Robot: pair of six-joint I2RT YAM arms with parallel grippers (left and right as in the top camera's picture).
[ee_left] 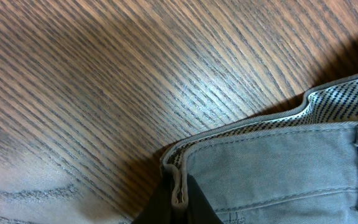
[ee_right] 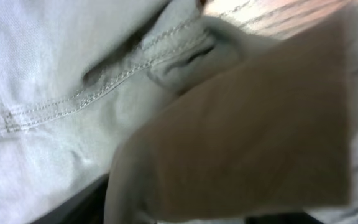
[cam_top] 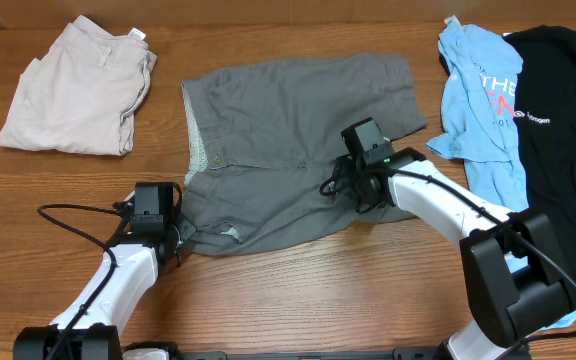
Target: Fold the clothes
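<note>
A thick fold of grey fabric is bunched in the robot's right gripper, so it should open, lift clear and pinch the shorts' edge (ee_right: 215, 30) where the legs meet.
The grey shorts (cam_top: 288, 110) lie spread in the middle of the table, with the pale speckled waistband lining showing at the left. My left gripper (cam_top: 178, 238) is at the shorts' near left corner. In the left wrist view (ee_left: 179, 202) it is shut on the waistband edge (ee_left: 278, 168). My right gripper (cam_top: 340, 185) sits on the shorts' near right part. In the right wrist view (ee_right: 185, 211) a thick fold of grey fabric (ee_right: 55, 74) fills its jaws and hides the fingertips.
Folded beige shorts (cam_top: 73, 85) lie at the far left. A light-blue printed T-shirt (cam_top: 478, 90) and a black T-shirt (cam_top: 563, 110) lie at the right, close to my right arm. Bare wooden table (cam_top: 318, 300) runs along the front.
</note>
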